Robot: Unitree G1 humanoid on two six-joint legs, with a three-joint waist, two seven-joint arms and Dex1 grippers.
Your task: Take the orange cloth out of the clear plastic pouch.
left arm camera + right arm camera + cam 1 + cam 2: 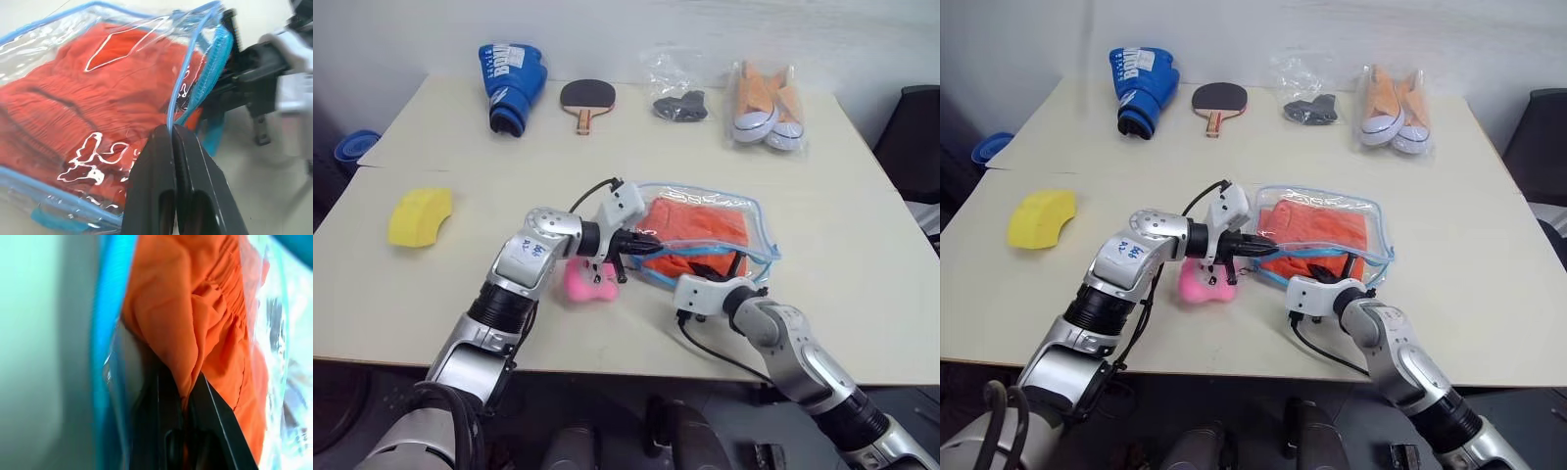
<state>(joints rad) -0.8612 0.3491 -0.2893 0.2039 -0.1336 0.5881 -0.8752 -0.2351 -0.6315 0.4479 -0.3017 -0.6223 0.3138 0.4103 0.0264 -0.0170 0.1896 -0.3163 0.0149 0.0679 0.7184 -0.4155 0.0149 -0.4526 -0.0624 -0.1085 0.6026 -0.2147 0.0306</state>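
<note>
The robot's right gripper should release the orange cloth, once it's pulled out of the pouch, on the table (841, 257) between the clear plastic pouch and the dark chair.
The clear plastic pouch (759, 227) with light-blue trim lies flat at the table's front middle, with its pink plush charm (587, 282) beside it on the left. The orange cloth (700, 225) is folded inside it. My left gripper (651, 247) reaches in from the left and is shut on the pouch's blue-trimmed edge (178, 93). My right gripper (710, 269) comes from the front into the pouch's open mouth. In the right wrist view its fingers (166, 431) are pinched on a fold of the orange cloth (215, 323).
A yellow sponge (419, 215) lies at the left. Along the far edge are a blue boxing glove (514, 86), a table-tennis paddle (586, 98), a thin bag with a dark item (679, 103) and a bag of orange shoes (766, 108). A dark chair (915, 137) stands at the right.
</note>
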